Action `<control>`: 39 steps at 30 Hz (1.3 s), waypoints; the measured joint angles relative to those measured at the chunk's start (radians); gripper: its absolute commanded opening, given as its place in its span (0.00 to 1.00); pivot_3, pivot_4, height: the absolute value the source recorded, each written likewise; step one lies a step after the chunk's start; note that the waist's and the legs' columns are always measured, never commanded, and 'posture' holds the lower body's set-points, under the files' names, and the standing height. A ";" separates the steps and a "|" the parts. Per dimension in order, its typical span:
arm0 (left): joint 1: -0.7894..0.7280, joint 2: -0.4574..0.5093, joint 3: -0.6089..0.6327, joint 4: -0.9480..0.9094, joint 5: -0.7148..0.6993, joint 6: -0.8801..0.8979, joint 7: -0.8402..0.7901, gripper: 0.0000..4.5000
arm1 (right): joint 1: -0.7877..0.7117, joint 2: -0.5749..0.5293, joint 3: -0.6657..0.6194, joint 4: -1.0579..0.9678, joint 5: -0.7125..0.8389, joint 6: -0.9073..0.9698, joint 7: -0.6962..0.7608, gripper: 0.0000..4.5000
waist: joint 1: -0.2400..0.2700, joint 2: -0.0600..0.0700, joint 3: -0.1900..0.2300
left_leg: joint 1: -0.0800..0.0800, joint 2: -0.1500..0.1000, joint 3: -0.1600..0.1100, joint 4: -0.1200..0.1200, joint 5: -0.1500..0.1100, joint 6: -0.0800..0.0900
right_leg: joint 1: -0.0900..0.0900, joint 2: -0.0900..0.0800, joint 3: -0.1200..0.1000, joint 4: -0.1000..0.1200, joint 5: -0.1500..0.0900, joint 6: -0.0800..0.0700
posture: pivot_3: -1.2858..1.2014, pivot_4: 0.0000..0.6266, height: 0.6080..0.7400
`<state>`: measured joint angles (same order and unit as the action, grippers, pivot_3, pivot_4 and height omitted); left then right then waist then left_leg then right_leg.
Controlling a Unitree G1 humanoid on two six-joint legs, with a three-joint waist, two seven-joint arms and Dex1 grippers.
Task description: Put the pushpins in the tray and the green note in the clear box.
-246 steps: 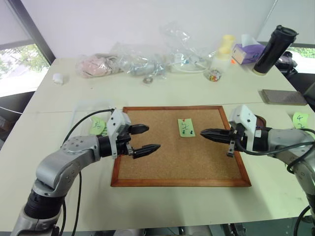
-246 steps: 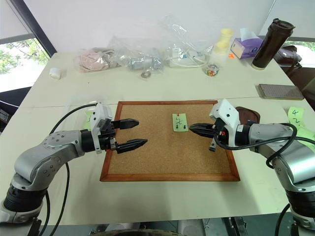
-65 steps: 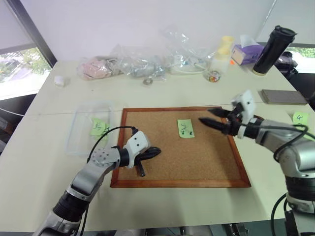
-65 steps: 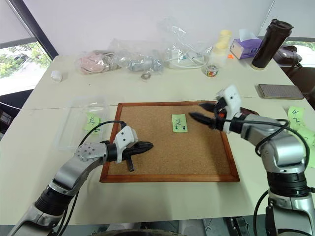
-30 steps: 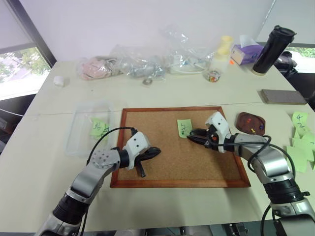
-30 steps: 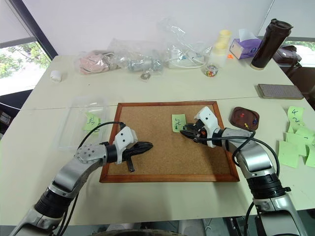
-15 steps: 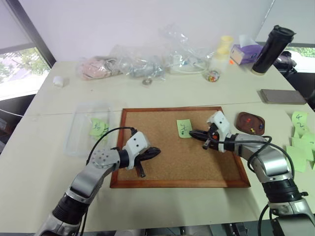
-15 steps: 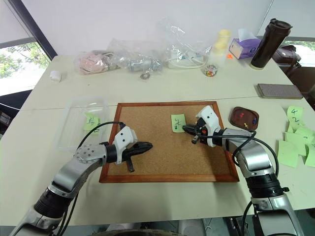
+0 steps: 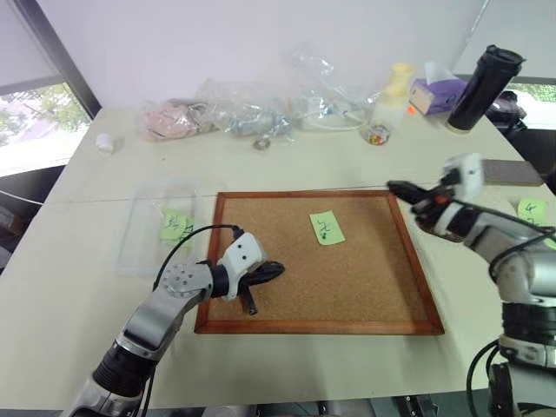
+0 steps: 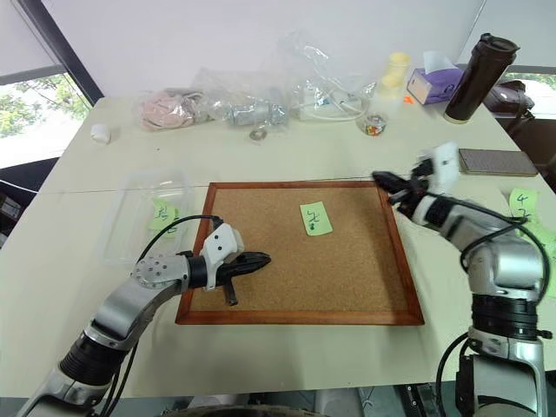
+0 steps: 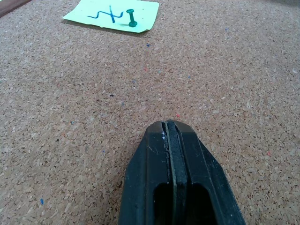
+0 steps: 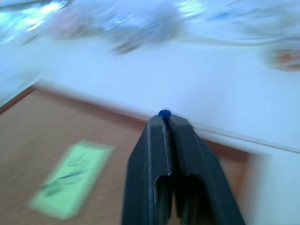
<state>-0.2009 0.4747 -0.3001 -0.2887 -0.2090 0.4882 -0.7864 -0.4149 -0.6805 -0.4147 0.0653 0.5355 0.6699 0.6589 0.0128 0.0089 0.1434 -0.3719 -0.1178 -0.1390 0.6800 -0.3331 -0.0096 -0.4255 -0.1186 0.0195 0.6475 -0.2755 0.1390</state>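
Observation:
The robot's right gripper should release the blue-headed pushpin in the middle of the tray (image 9: pixel 451 223) just outside the cork board's rim.
The green note (image 9: pixel 327 228) lies on the cork board, held by one dark pushpin (image 10: pixel 311 228) near its lower edge. In the left wrist view that pushpin (image 11: pixel 132 18) stands upright in the green note (image 11: pixel 115 14). My right gripper (image 9: pixel 393 185) hangs above the board's right rim, shut on a blue-headed pushpin (image 12: pixel 164 113) at its tips. My left gripper (image 9: pixel 274 268) is shut and empty, low over the board's left part. The clear box (image 9: pixel 142 246) sits left of the board with a green note inside. My right arm hides the tray.
The wooden-framed cork board (image 9: pixel 317 326) fills the table's middle. Clear plastic bags (image 9: pixel 252 109), a tissue box (image 9: pixel 437 94) and a black tumbler (image 9: pixel 486 87) line the far side. Loose green notes (image 9: pixel 530 209) and a dark flat slab (image 9: pixel 512 171) lie at the right.
My right gripper has lifted off the green note and swung up and to the right with a pushpin in it. One pin is left on the note. The left arm stayed still.

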 measured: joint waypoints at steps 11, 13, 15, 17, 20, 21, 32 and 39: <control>-0.005 0.012 0.000 -0.003 0.000 0.005 -0.008 0.00 | 0.028 -0.063 -0.057 0.277 -0.078 -0.122 -0.029 0.01 | -0.002 0.000 0.000 | 0.000 0.001 0.001 0.000 0.000 0.000 | 0.000 0.000 0.001 0.000 0.000 0.000 | 0.52 0.24 1.00; -0.004 0.013 0.000 -0.004 0.000 0.005 -0.008 0.00 | 0.028 -0.061 -0.049 0.297 -0.089 -0.147 -0.028 0.01 | -0.002 0.000 0.000 | 0.000 0.001 0.001 0.000 0.000 0.000 | 0.000 0.000 0.001 0.000 0.000 0.000 | 0.52 0.24 1.00; -0.003 0.015 0.000 -0.007 0.000 0.006 -0.008 0.00 | 0.028 -0.058 -0.042 0.303 -0.093 -0.159 -0.027 0.01 | -0.003 0.000 0.000 | 0.000 0.001 0.001 0.000 0.000 0.000 | 0.000 0.000 0.001 0.000 0.000 0.000 | 0.52 0.24 1.00; 0.000 0.016 0.000 -0.010 0.000 0.006 -0.008 0.00 | 0.029 -0.052 -0.042 0.311 -0.093 -0.167 -0.025 0.01 | -0.002 0.000 0.000 | 0.000 0.001 0.001 0.000 0.000 0.000 | 0.000 0.000 0.001 0.000 0.000 0.000 | 0.52 0.24 1.00; 0.003 0.019 0.000 -0.017 0.000 0.009 -0.008 0.00 | 0.034 -0.052 -0.041 0.326 -0.099 -0.179 -0.024 0.01 | -0.002 0.000 0.000 | 0.000 0.001 0.001 0.000 0.000 0.000 | 0.000 0.000 0.001 0.000 0.000 0.000 | 0.52 0.24 1.00; 0.004 0.020 0.000 -0.020 0.000 0.012 -0.008 0.00 | 0.047 -0.051 -0.035 0.339 -0.109 -0.196 -0.024 0.01 | -0.002 0.000 0.000 | 0.001 0.001 0.001 0.000 0.000 0.000 | 0.000 0.000 0.001 0.000 0.000 0.000 | 0.52 0.24 1.00; 0.010 0.028 0.000 -0.035 0.000 0.030 -0.008 0.00 | 0.084 -0.026 -0.005 0.393 -0.145 -0.289 -0.021 0.01 | -0.002 -0.001 -0.001 | 0.002 0.001 0.001 0.000 0.000 0.000 | 0.002 0.000 0.001 0.000 0.000 0.000 | 0.52 0.24 1.00; 0.003 0.026 0.000 -0.030 0.000 0.030 -0.009 0.00 | 0.077 -0.033 -0.004 0.412 -0.143 -0.283 -0.009 0.52 | -0.002 -0.001 -0.001 | 0.002 0.001 0.001 0.000 0.000 0.000 | 0.002 0.000 0.001 0.000 0.000 0.000 | 0.52 0.24 1.00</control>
<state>-0.1975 0.5008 -0.3005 -0.3189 -0.2087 0.5184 -0.7956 -0.3378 -0.7137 -0.4184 0.4768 0.3930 0.3864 0.6495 0.0109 0.0083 0.1420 -0.3699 -0.1170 -0.1380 0.6802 -0.3331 -0.0096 -0.4234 -0.1184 0.0201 0.6474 -0.2756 0.1390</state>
